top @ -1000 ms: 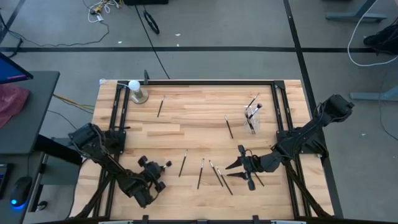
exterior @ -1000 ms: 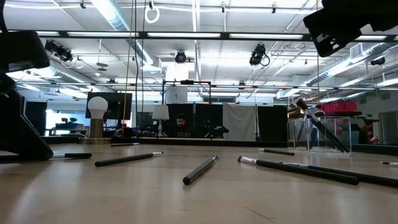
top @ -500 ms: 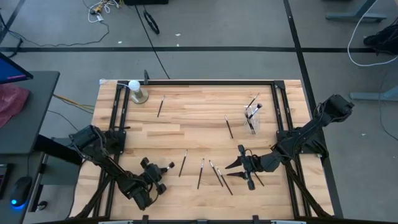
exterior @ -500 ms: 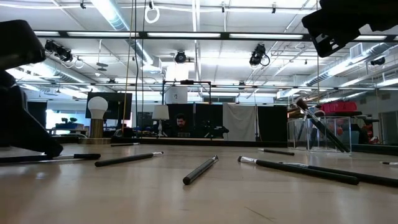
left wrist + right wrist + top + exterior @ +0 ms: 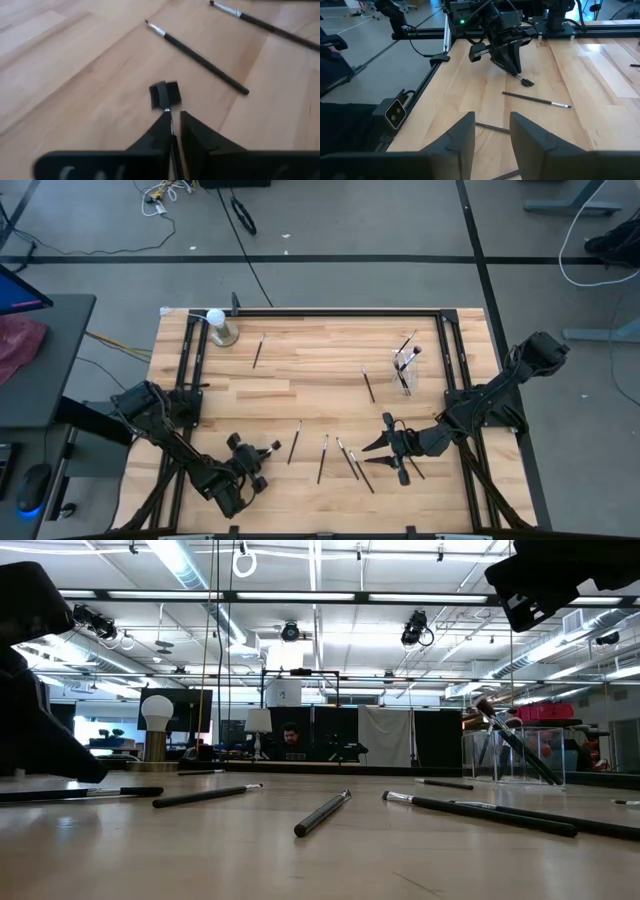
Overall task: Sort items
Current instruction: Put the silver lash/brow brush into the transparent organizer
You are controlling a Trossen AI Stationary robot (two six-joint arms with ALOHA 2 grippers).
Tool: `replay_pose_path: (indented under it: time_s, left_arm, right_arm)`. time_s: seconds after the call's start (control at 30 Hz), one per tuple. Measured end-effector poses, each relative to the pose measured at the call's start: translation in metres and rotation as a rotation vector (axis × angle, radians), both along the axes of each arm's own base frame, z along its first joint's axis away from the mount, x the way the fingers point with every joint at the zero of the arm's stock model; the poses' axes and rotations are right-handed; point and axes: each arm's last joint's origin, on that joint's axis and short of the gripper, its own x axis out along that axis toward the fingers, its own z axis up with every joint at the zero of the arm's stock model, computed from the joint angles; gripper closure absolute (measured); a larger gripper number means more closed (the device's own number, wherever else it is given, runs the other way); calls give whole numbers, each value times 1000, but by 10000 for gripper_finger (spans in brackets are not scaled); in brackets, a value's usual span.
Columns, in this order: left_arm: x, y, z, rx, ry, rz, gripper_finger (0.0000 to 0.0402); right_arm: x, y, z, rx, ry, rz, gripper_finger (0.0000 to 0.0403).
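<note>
The left gripper's fingers overlap the comb-headed brush's silver part, so the robot should take its black handle farther back point(image 5: 177, 157), leaving the brush's head for the right gripper.
Several thin dark brushes lie flat on the wooden table point(image 5: 300, 380): one point(image 5: 295, 442) just right of my left gripper, more point(image 5: 322, 458) point(image 5: 355, 465) near the front middle, two farther back point(image 5: 258, 350) point(image 5: 368, 383). My left gripper point(image 5: 175, 120) is low at the front left, slightly open. A comb-headed brush point(image 5: 164, 95) lies on the table with its handle running back between the fingers. My right gripper point(image 5: 490, 130) hovers open over the front right with nothing between its fingers. My left gripper's fingers stand on either side of the comb-headed brush's handle point(image 5: 172, 136), slanting down along it. The gap is wider than the handle, which lies close to one finger point(image 5: 161, 131). I cannot tell whether they touch. The brush's head point(image 5: 527, 82) rests on the table.
A clear cup point(image 5: 405, 370) holding upright brushes stands at the back right. A white ball on a metallic base point(image 5: 217, 325) stands at the back left corner. Dark rails point(image 5: 188, 380) run along the table's left, far and right sides. Bare wood lies in the middle.
My left gripper has tipped at the wrist, and its fingertips now stand a little higher. The comb-headed brush, partly hidden by the fingers in the low view a second ago, now lies a little farther right, still flat along the table below the fingertips.
</note>
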Motion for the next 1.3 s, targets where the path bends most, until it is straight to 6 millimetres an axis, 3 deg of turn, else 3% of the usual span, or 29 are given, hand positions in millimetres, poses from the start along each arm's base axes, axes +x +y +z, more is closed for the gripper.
replay_pose_path:
  time_s: [0.2,0.3,0.4,0.6,1.0,1.3]
  left_arm:
    - [-1,-1,-1,-71,90,-13,261]
    - [-1,-2,-1,-70,137,-41,250]
    - [-2,-2,-1,-63,185,-71,277]
    - [-8,4,-7,-77,228,-59,384]
    - [-1,-1,3,-48,102,-59,391]
    - [42,2,18,-29,-80,-95,393]
  right_arm:
    - [0,0,0,-4,-1,1,280]
    - [0,0,0,-4,-1,1,280]
    - [0,0,0,-5,0,1,280]
    - [0,0,-1,-23,9,4,280]
    - [-1,-1,-4,-31,38,1,280]
    - [0,-1,-11,-57,72,0,280]
